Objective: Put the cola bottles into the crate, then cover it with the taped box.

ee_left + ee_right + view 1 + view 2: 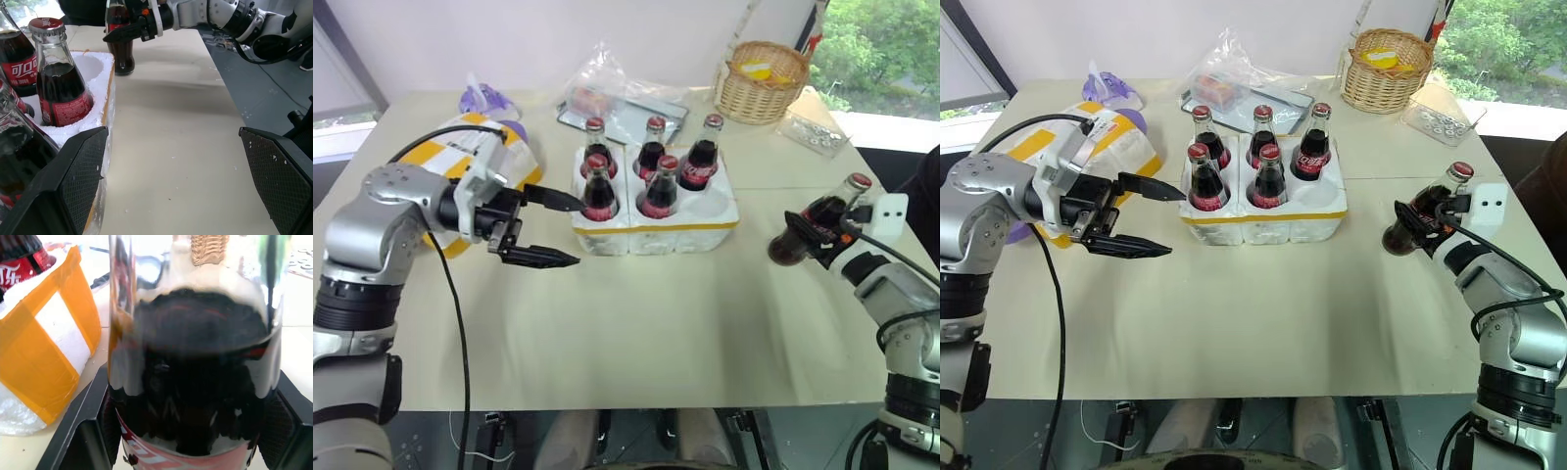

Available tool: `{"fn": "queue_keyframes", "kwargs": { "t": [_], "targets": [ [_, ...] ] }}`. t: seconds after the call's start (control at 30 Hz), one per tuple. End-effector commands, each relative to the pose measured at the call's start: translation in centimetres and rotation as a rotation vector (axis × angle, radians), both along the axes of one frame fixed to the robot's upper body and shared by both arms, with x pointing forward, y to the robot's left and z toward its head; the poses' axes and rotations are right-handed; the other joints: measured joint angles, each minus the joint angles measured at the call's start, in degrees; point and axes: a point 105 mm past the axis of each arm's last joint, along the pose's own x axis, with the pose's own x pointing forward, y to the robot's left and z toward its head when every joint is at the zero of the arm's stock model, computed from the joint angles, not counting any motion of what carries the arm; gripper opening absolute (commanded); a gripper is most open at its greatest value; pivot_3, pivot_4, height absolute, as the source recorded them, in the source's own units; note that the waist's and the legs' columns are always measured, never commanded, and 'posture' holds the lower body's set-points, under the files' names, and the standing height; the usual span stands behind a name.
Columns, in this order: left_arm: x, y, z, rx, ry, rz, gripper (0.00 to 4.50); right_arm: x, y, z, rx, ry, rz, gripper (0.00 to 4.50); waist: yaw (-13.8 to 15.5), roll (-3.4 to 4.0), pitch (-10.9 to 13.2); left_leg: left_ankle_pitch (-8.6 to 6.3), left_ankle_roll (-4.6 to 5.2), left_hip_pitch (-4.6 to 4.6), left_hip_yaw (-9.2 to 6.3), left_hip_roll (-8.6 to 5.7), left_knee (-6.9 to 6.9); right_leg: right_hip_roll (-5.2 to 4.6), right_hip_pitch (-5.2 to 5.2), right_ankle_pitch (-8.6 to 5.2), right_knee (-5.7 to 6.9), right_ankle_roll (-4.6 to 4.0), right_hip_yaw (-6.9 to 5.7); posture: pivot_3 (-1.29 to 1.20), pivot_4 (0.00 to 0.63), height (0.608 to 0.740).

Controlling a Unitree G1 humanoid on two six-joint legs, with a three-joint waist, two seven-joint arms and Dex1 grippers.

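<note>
Next, my right gripper sets the cola bottle down in the crate's empty front corner slot (707, 204) and leaves it standing in that spot.
The crate (656, 238), a low white foam tray with a yellow band, stands mid-table and holds several cola bottles (599, 188) upright in its slots. Its front right slot (713, 203) is empty. One more cola bottle (786, 247) stands on the table to the crate's right, and my right gripper (818, 230) is shut on it; the black fingers (90, 431) press both of its sides. Just left of the crate's front corner, my left gripper (578, 232) hovers open and holds nothing. The taped box (460, 147) lies behind my left arm, partly hidden.
A wicker basket (764, 83) stands at the far right. Behind the crate lie a clear plastic bag on a tray (607, 88), a purple item (484, 98) and a small clear packet (818, 132). Bare tabletop (656, 323) spreads in front of the crate.
</note>
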Motion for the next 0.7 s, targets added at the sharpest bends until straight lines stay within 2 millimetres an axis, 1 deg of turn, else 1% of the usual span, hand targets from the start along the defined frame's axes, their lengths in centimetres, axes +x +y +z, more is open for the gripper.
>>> {"fn": "queue_keyframes", "kwargs": {
  "t": [0.03, 0.1, 0.13, 0.17, 0.23, 0.27, 0.33, 0.43, 0.5, 0.63, 0.7],
  "targets": [
    [-0.4, 0.4, 1.1, -0.008, -0.047, 0.007, 4.50, -0.5, 0.9, 7.9, 0.074, -0.261, 0.056, 2.78, -0.14, 0.15, 0.09, 0.00, 0.00, 0.00, 0.00, 0.00, 0.00, 0.00, -0.01, 0.00, 0.00, 0.00, 0.00, 0.00, 0.150, 0.740],
    [-0.4, 0.5, 1.2, -0.010, -0.047, 0.012, 4.50, -0.5, 2.0, 10.0, 0.128, -0.312, 0.107, 2.78, -0.29, 0.28, 0.16, 0.00, 0.00, 0.00, 0.04, 0.00, 0.00, -0.02, -0.04, 0.01, 0.00, 0.00, 0.01, 0.00, 0.150, 0.740],
    [-0.3, 0.5, 1.2, -0.011, -0.047, 0.016, 4.50, -0.3, 3.2, 11.3, 0.167, -0.343, 0.160, 2.78, -0.39, 0.28, 0.17, 0.00, 0.00, -0.01, 0.05, 0.00, -0.01, -0.02, -0.05, 0.00, 0.01, 0.00, 0.01, 0.00, 0.150, 0.740],
    [-0.3, 0.5, 1.2, -0.012, -0.048, 0.019, 4.50, -0.3, 4.0, 12.1, 0.193, -0.360, 0.197, 2.78, -0.51, 0.29, 0.17, 0.00, 0.00, 0.00, 0.04, 0.02, -0.03, -0.03, -0.07, 0.01, 0.04, 0.00, 0.01, 0.00, 0.150, 0.740],
    [-0.2, 0.5, 1.3, -0.016, -0.049, 0.027, 4.50, 0.1, 5.6, 13.0, 0.200, -0.366, 0.245, 2.78, -0.49, 0.28, 0.17, 0.00, -0.01, -0.01, 0.04, 0.03, -0.08, -0.03, -0.12, 0.00, 0.09, 0.00, 0.01, 0.00, 0.150, 0.740],
    [-0.2, 0.5, 1.3, -0.017, -0.050, 0.030, 4.50, 0.6, 6.7, 13.0, 0.174, -0.354, 0.265, 2.78, -0.44, 0.28, 0.17, 0.01, -0.01, -0.01, 0.02, 0.04, -0.11, -0.03, -0.12, 0.00, 0.09, -0.01, 0.01, 0.00, 0.150, 0.740],
    [-0.2, 0.6, 1.2, -0.017, -0.051, 0.034, 4.50, 1.1, 8.1, 12.9, 0.135, -0.340, 0.297, 2.78, -0.46, 0.27, 0.16, 0.00, -0.01, -0.01, 0.01, 0.03, -0.12, -0.01, -0.11, 0.00, 0.06, -0.01, 0.01, 0.00, 0.150, 0.740],
    [-0.2, 0.7, 1.1, -0.012, -0.045, 0.045, 4.50, 1.5, 9.6, 12.8, 0.135, -0.330, 0.355, 2.78, -0.14, 0.27, 0.17, 0.00, 0.01, -0.01, 0.03, -0.03, -0.11, -0.01, -0.08, 0.00, 0.04, 0.00, 0.01, 0.00, 0.150, 0.740],
    [-0.2, 0.8, 1.0, -0.008, -0.045, 0.053, 4.50, 1.8, 10.8, 12.0, 0.084, -0.302, 0.391, 2.78, 0.05, 0.26, 0.17, -0.01, 0.02, -0.04, 0.04, -0.06, -0.09, -0.03, -0.10, 0.00, 0.04, 0.00, 0.00, 0.00, 0.150, 0.740],
    [-0.1, 1.2, 1.4, -0.009, -0.054, 0.073, 4.50, 2.1, 11.8, 10.9, 0.000, -0.272, 0.425, 2.78, -0.06, 0.26, 0.17, -0.02, 0.03, -0.06, 0.04, -0.06, -0.08, -0.02, -0.11, 0.01, 0.03, 0.00, -0.03, 0.00, 0.150, 0.740],
    [-0.2, 1.3, 1.6, -0.010, -0.057, 0.080, 4.50, 2.3, 12.2, 10.5, -0.068, -0.265, 0.435, 2.78, -0.12, 0.26, 0.17, -0.02, 0.03, -0.06, 0.04, -0.06, -0.08, -0.01, -0.12, 0.01, 0.03, 0.00, -0.03, 0.00, 0.150, 0.740]
  ]
}}
